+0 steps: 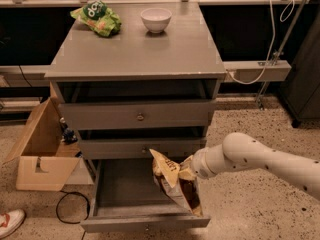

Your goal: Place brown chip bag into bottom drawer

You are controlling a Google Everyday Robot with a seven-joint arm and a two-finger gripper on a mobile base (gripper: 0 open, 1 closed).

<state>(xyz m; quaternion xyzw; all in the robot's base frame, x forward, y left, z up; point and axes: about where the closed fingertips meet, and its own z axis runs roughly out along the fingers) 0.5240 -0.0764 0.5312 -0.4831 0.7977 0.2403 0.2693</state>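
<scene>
My gripper is going to let go of the brown chip bag, now hanging tilted over that drawer, in the open bottom drawer [172, 189], next to the side of the drawer that is nearest my arm.
The brown chip bag [176, 184], dark brown with yellow-tan ends, hangs tilted over the right side of the open bottom drawer [125, 191], its lower end near the drawer's front right corner. My gripper [187, 173] is at the end of the white arm [250, 159] reaching in from the right, and is shut on the bag's upper part. The drawer's grey tray is pulled out and bare on its left side.
A green chip bag [97, 17] and a white bowl [156, 19] sit on the cabinet top [140, 54]. Two shut drawers with round knobs [140, 117] are above. A cardboard box [40, 149], a black cable [67, 209] and a shoe [9, 221] lie on the floor at left.
</scene>
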